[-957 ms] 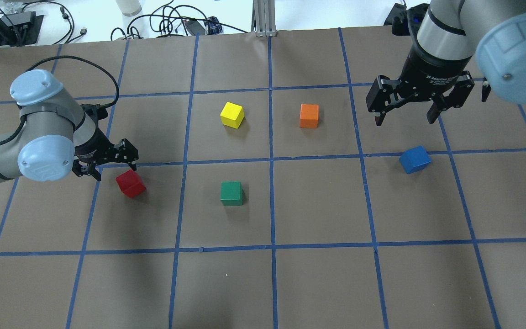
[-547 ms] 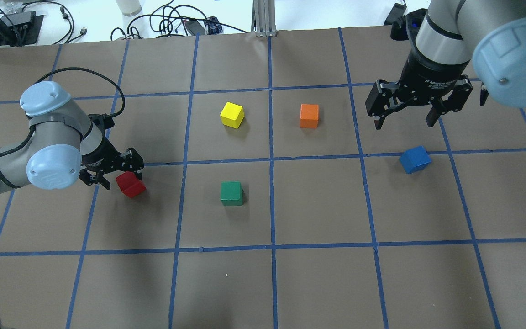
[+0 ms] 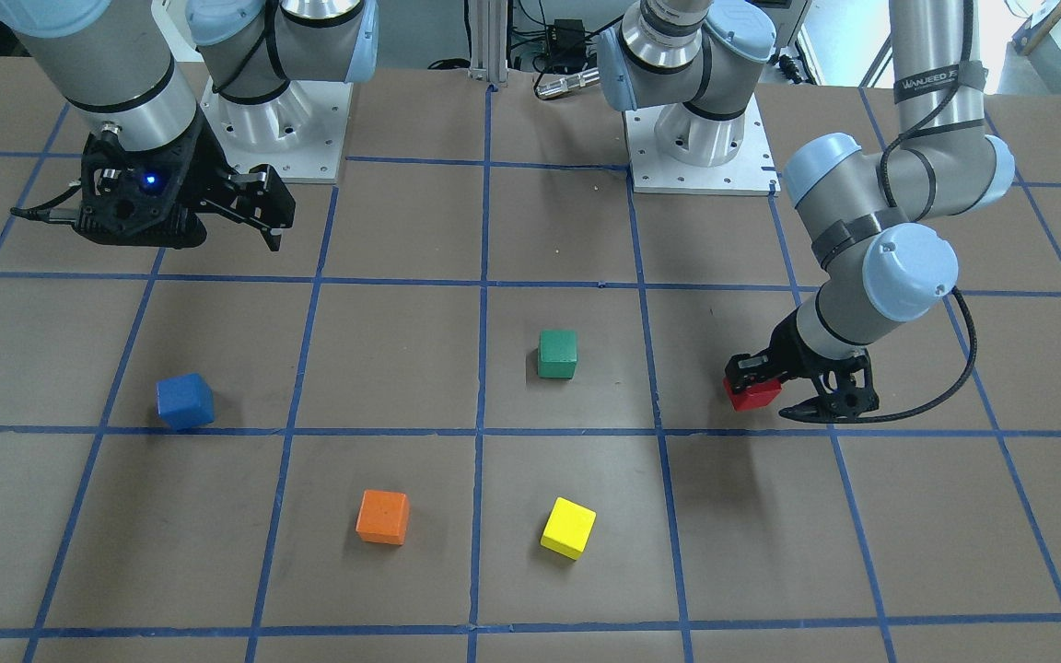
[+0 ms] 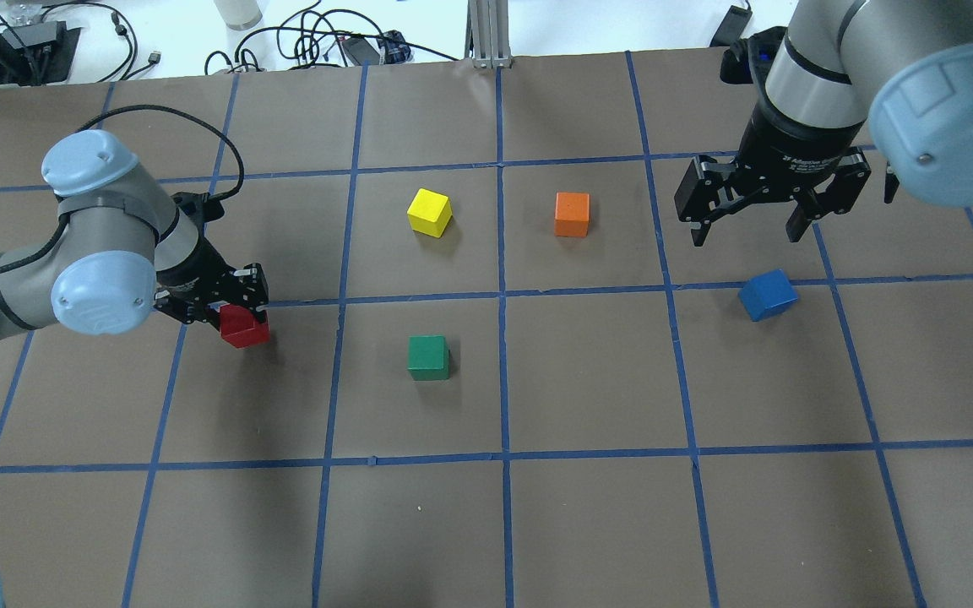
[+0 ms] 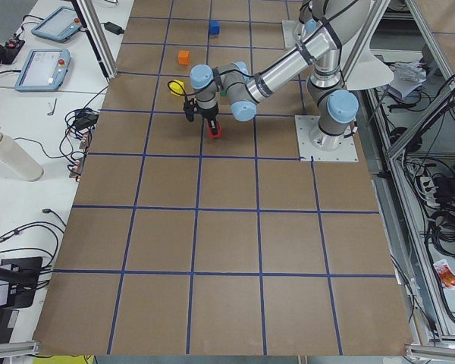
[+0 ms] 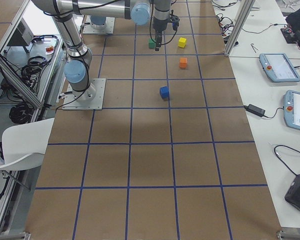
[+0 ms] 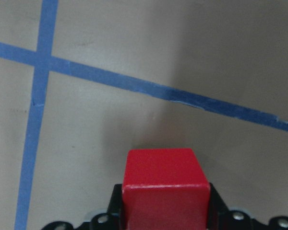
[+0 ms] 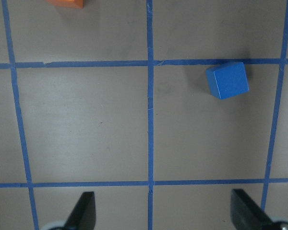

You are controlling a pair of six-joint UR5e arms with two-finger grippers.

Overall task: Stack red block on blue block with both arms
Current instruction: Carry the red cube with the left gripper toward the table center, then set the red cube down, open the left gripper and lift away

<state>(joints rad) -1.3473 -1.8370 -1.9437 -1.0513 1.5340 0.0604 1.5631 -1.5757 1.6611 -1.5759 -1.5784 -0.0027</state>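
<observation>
Next, I set the red block on the blue tape crossing (image 3: 483, 448) between the green and orange blocks, using my left gripper.
The red block (image 4: 246, 331) sits at the left of the table, by a blue tape line. My left gripper (image 4: 229, 314) is shut on it, low at the table; in the left wrist view the red block (image 7: 163, 182) fills the space between the black pads. It also shows in the front view (image 3: 752, 396). The blue block (image 4: 767, 295) lies alone at the right, turned a little off the grid. My right gripper (image 4: 745, 236) is open and empty, raised above the table just behind the blue block, which shows in the right wrist view (image 8: 227, 80) ahead and to the right.
A green block (image 4: 428, 357), a yellow block (image 4: 429, 212) and an orange block (image 4: 572, 214) stand apart in the table's middle squares, between the two arms. Brown paper with a blue tape grid covers the table; cables lie beyond the far edge.
My left gripper has moved right and down over the red block and closed on it; the block has shifted slightly and squared up. My right gripper has drifted slightly and stays open.
</observation>
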